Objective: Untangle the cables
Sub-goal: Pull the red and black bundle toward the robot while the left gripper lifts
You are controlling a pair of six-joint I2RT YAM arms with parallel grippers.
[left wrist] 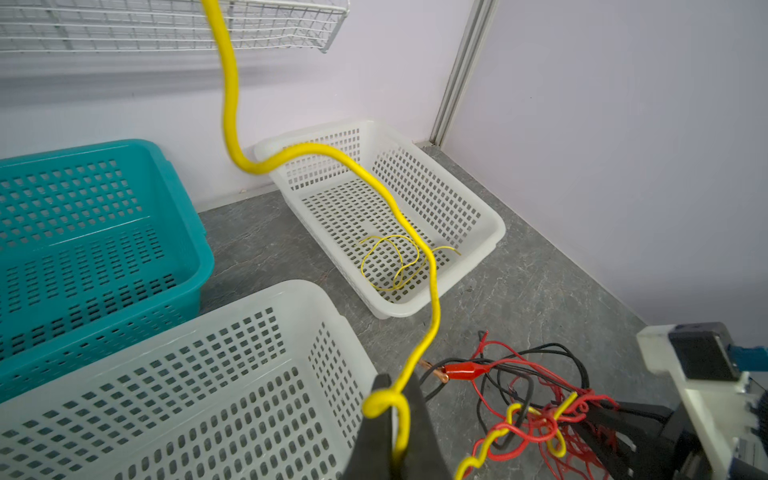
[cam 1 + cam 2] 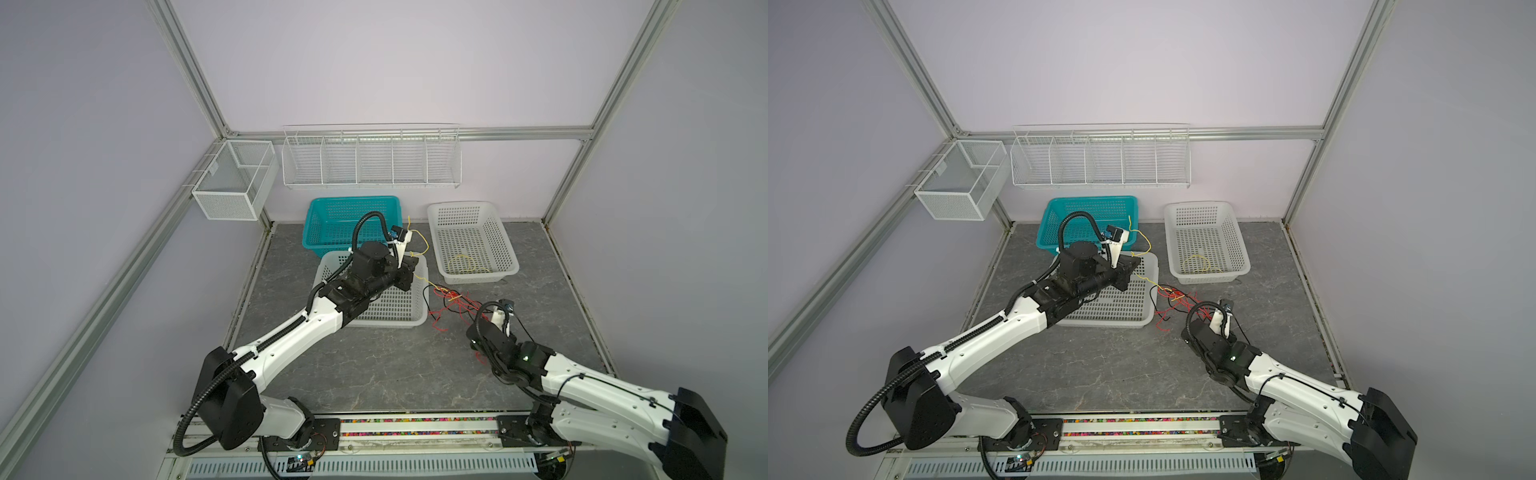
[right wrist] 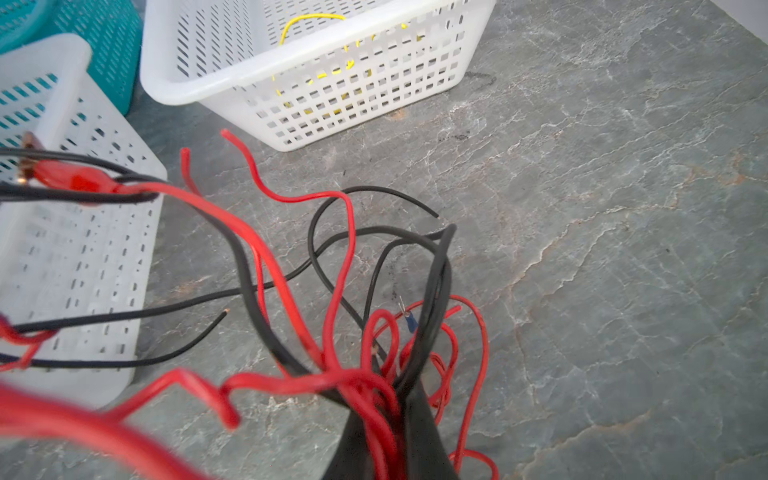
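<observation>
The bunch of cables in my right gripper is away from where the yellow cable winds round red cable strands, so my right gripper needs to let go of the bunch and grip red cable strands there (image 1: 502,456).
A tangle of thin red and black cables (image 2: 455,305) (image 2: 1177,301) lies on the grey floor between the two arms. My right gripper (image 3: 399,395) is shut on a bunch of its red and black strands (image 3: 332,291), low over the floor. My left gripper (image 1: 392,388) is raised over the near white basket and shut on the yellow cable (image 1: 433,274) (image 2: 424,243). From that grip the yellow cable rises in a loop, and its lower part runs down into the tangle (image 1: 536,419), still wound among red strands. A red alligator clip (image 1: 465,370) sticks out of the tangle.
The near white basket (image 2: 399,320) sits under the left arm, with a teal basket (image 2: 316,232) behind it. To the right, another white basket (image 2: 509,253) holds a loose yellow cable (image 2: 465,264). A wire rack (image 2: 370,162) and a mesh box (image 2: 232,183) hang on the walls.
</observation>
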